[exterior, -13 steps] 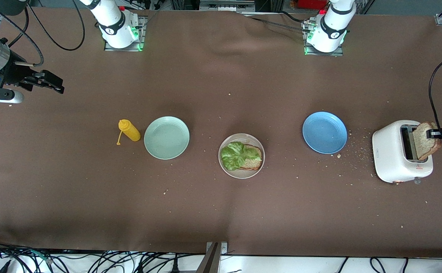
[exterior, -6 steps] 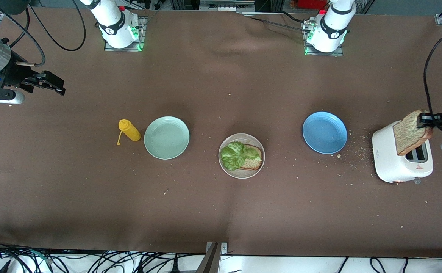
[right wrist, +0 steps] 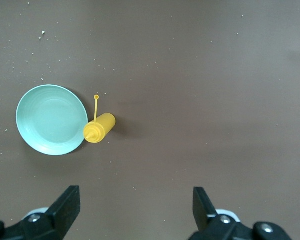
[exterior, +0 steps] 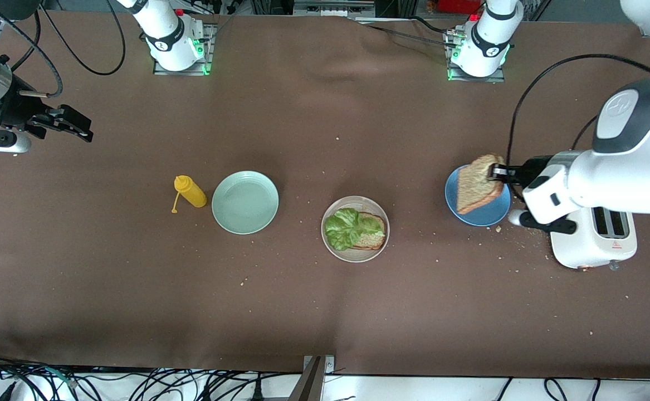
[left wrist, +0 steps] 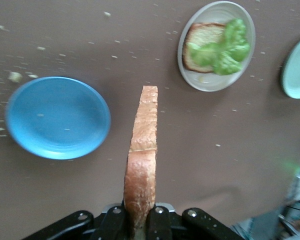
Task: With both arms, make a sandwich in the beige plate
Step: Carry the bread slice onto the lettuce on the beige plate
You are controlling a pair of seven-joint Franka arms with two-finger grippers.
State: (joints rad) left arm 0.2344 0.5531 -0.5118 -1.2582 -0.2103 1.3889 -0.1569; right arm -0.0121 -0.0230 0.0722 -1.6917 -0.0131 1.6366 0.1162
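Next, my left gripper puts down and lets go of the second bread slice on top of the green lettuce leaf (exterior: 356,221) (left wrist: 221,49) in the beige plate. That slice now hangs over the blue plate.
The beige plate (exterior: 353,258) sits mid-table and holds one brown bread slice (exterior: 374,237) with a green lettuce leaf (exterior: 346,228) lying on it. My left gripper (exterior: 496,172) is shut on a second bread slice (exterior: 476,185), which hangs on edge in the air over the blue plate. In the left wrist view this slice (left wrist: 143,145) stands up from the gripper (left wrist: 140,221), and the beige plate (left wrist: 210,86) with its lettuce (left wrist: 221,49) lies farther off. My right gripper (exterior: 76,126) waits open over bare table at the right arm's end; its fingers (right wrist: 65,205) hold nothing.
An empty blue plate (exterior: 490,215) lies under the held slice. A white toaster (exterior: 595,245) stands toward the left arm's end. A mint green plate (exterior: 245,201) and a yellow squeeze bottle (exterior: 191,191) lie toward the right arm's end. Crumbs are scattered around the toaster.
My left gripper has lifted the bread slice out of the toaster and carried it toward mid-table, to over the blue plate. The right arm has barely moved.
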